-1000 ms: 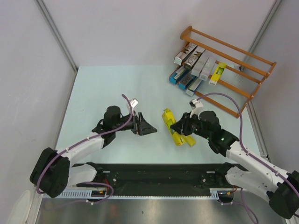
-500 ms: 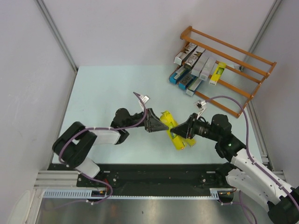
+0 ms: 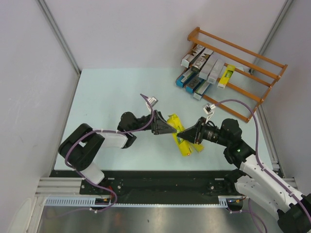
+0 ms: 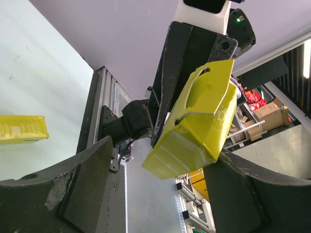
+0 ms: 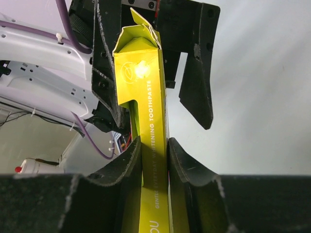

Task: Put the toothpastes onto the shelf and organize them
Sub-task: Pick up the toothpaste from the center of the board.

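Note:
My left gripper will hold the yellow carton's open end while my right gripper, which now holds the carton by its middle, takes the carton's closed end (image 3: pixel 186 151).
My right gripper (image 5: pixel 154 160) is shut on a yellow toothpaste carton (image 5: pixel 146 82), which sticks out past its fingertips with its end flap open. My left gripper (image 4: pixel 155 194) meets it head-on over the middle of the table. The carton's end (image 4: pixel 199 116) sits between the left jaws, close to one finger, with a wide gap to the other. In the top view the two grippers (image 3: pixel 165 128) (image 3: pixel 187 133) point at each other. Another yellow carton (image 3: pixel 186 148) lies flat on the table below them. The wooden shelf (image 3: pixel 243 63) stands at the back right.
Several silver and blue cartons (image 3: pixel 201 70) and one yellow carton (image 3: pixel 226 76) lie side by side on the shelf's left part. White walls close in the table at the left, back and right. The black rail (image 3: pixel 160 187) with the arm bases runs along the near edge.
My left arm has swung right from the table's middle to the held carton, and its jaws have narrowed around the carton's end. My right gripper has turned to point the carton towards it.

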Available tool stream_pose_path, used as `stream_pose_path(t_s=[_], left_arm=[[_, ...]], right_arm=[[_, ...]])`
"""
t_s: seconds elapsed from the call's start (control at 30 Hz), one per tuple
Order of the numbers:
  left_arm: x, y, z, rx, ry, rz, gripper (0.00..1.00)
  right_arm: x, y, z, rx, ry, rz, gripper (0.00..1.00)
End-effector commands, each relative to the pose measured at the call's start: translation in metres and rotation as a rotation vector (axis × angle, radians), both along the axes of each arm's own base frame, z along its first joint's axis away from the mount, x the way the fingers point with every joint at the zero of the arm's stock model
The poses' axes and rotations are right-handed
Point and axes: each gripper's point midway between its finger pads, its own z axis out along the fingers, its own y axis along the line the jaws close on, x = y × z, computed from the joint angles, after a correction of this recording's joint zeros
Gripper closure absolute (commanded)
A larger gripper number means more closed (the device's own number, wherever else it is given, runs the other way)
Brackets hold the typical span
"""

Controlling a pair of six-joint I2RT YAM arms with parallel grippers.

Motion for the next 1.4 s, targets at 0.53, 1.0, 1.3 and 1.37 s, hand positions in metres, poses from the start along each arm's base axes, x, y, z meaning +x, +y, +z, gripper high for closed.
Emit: stream_pose_path(t_s=[0.53, 1.0, 1.3, 1.37], left_arm=[[-0.024, 0.019, 0.093, -0.322, -0.38, -0.002, 0.78], [-0.021, 0.019, 0.108, -0.342, -0.381, -0.019, 0.96], [-0.002, 0.018, 0.12, -0.316, -0.398, -0.019, 0.97], [0.006, 0.013, 0.122, -0.275, -0.377, -0.005, 0.97]], right_arm=[[-0.006, 0.007, 0.005, 0.05, -0.005, 0.06, 0.68], [-0.003, -0.003, 0.017, 0.07, -0.042, -0.016, 0.36], [-0.004, -0.025, 0.032, 0.061, -0.087, -0.131, 0.21], [-0.006, -0.031, 0.028, 0.026, -0.063, -0.155, 0.21]])
